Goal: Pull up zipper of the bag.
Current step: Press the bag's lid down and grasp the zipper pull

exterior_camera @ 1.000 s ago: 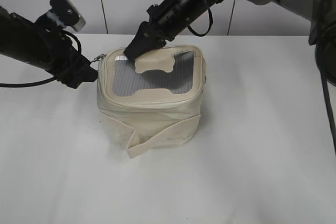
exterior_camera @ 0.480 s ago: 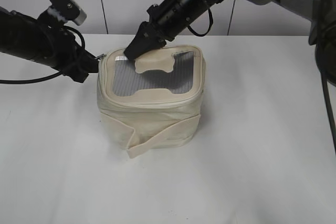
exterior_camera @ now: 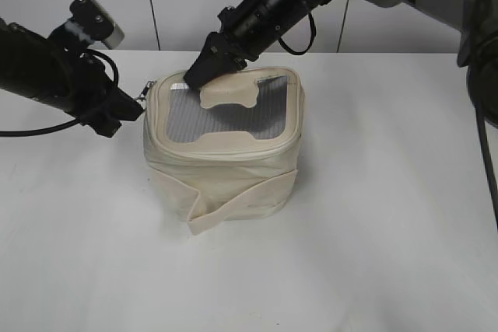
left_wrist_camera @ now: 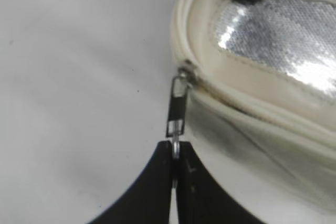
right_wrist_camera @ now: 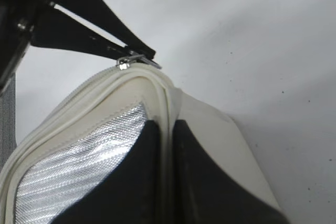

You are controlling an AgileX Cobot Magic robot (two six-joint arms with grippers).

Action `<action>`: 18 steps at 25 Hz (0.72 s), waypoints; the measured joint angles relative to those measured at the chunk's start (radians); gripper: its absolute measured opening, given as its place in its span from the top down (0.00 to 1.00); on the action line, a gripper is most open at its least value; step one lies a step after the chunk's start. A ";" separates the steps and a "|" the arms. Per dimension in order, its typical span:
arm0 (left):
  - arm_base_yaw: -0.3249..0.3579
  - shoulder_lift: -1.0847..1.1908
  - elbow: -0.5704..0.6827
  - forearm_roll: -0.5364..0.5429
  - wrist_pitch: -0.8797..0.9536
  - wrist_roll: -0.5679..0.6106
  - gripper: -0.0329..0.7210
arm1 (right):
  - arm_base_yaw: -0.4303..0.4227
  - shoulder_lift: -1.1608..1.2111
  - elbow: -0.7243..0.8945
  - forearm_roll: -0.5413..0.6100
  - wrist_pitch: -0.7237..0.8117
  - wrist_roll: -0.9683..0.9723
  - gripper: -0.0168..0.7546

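Observation:
Next, my left gripper lets go of the silver pull against the cream bag's front middle [exterior_camera: 213,177], just below the rim of the lid.
The cream bag [exterior_camera: 226,169] stands on the white table, grey mesh lid [exterior_camera: 222,110] facing up. Its zipper [left_wrist_camera: 236,95] runs round the lid rim. A silver pull [left_wrist_camera: 177,109] hangs at the bag's left corner, its ring pinched between my left gripper's [left_wrist_camera: 175,157] black fingers; the left gripper [exterior_camera: 132,105] sits just left of the bag. The pull also shows in the right wrist view [right_wrist_camera: 135,60]. My right gripper [right_wrist_camera: 167,139] is shut on the lid rim at the bag's back left edge [exterior_camera: 204,70].
The white table [exterior_camera: 373,215] spreads around the bag. The wide cream strap band [exterior_camera: 233,204] wraps the bag's front and sticks out at the lower left. A white panelled wall stands behind the table.
My left gripper drew up toward the bag's corner, then dropped and pulled slightly left with the pull ring in it. The right gripper and the bag have stayed put.

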 joint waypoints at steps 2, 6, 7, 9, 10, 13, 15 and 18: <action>0.000 -0.043 0.033 0.009 0.003 -0.020 0.96 | 0.000 0.000 0.000 -0.001 0.000 0.011 0.91; 0.000 -0.138 0.103 0.008 -0.016 -0.027 0.96 | 0.001 0.000 0.000 0.001 0.000 0.028 0.91; 0.000 -0.158 0.121 0.004 -0.020 -0.029 0.96 | 0.002 0.000 0.000 0.004 0.002 0.034 0.91; -0.001 -0.190 0.154 -0.006 -0.026 -0.034 0.96 | 0.007 0.000 0.000 0.007 0.002 0.038 0.91; -0.001 -0.204 0.172 -0.011 -0.031 -0.036 0.96 | 0.010 0.000 0.000 0.009 0.002 0.040 0.91; -0.002 -0.237 0.217 -0.017 -0.031 -0.039 0.96 | 0.012 0.000 0.000 0.010 0.002 0.060 0.91; -0.002 -0.257 0.238 -0.021 -0.023 -0.039 0.96 | 0.012 0.000 0.000 0.011 0.002 0.076 0.91; -0.002 -0.286 0.255 -0.023 0.011 -0.057 0.96 | 0.012 0.000 0.000 0.011 0.002 0.101 0.91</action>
